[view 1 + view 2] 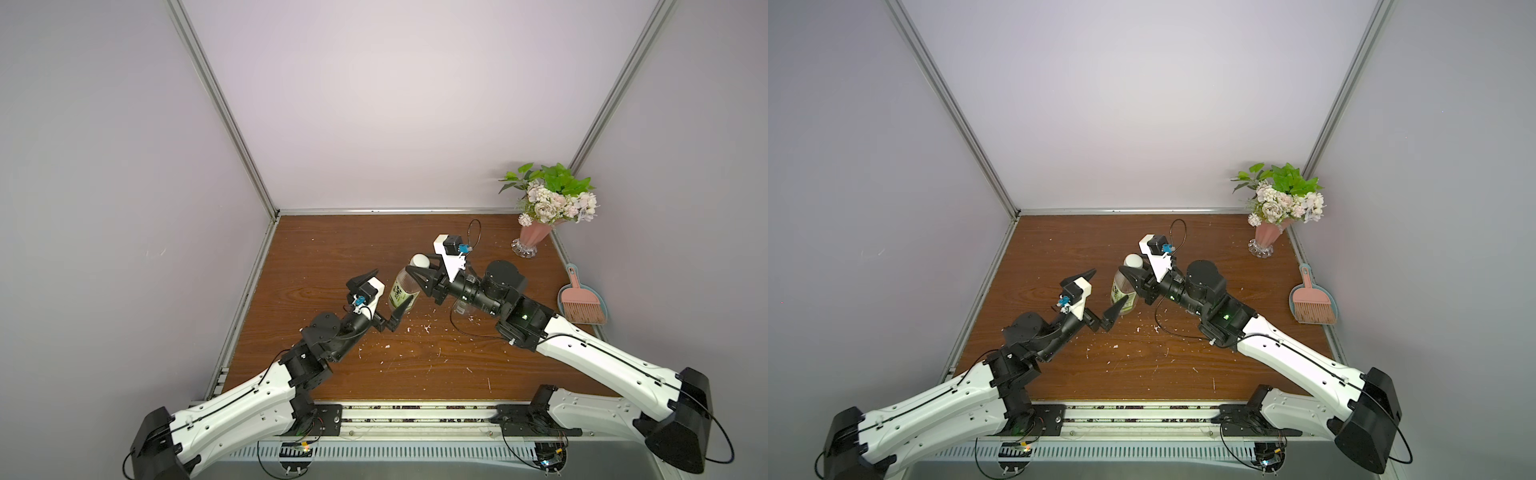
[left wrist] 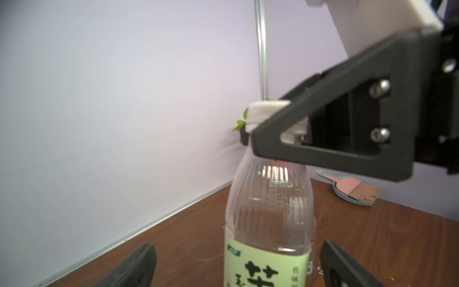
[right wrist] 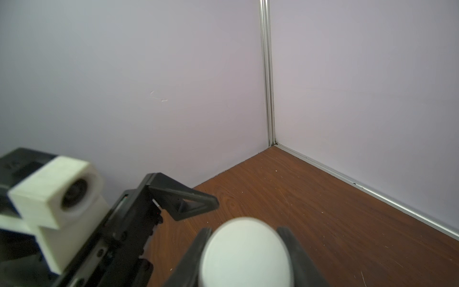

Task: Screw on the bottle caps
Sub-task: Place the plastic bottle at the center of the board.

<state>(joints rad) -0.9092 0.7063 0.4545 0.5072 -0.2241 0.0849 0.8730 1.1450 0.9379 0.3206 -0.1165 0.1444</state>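
Note:
The robot's right gripper should stand the capped bottle with the yellow-green label, which it now holds above the table, on the table [image 1: 410,311] just behind the white crumbs.
A clear bottle [image 1: 402,293] [image 1: 1121,294] [image 2: 269,211] with a yellow-green label is held up above the middle of the table. A white bottle cap [image 1: 419,262] [image 1: 1133,261] [image 2: 260,111] [image 3: 244,251] sits on its neck. My right gripper [image 1: 417,268] [image 1: 1130,269] [image 3: 244,248] comes from the right and is shut on that cap, one finger on each side. My left gripper [image 1: 392,286] [image 1: 1111,285] [image 2: 238,248] is open at label height, its fingers [image 2: 139,266] standing clear of the bottle on both sides. A second clear bottle [image 1: 460,308] shows only partly under the right arm.
A pink vase of flowers [image 1: 534,237] stands at the back right corner. A dustpan with a pink brush [image 1: 582,305] [image 2: 352,191] lies along the right wall. White crumbs [image 1: 415,328] are scattered over the wooden table [image 1: 332,249]. Walls close off three sides.

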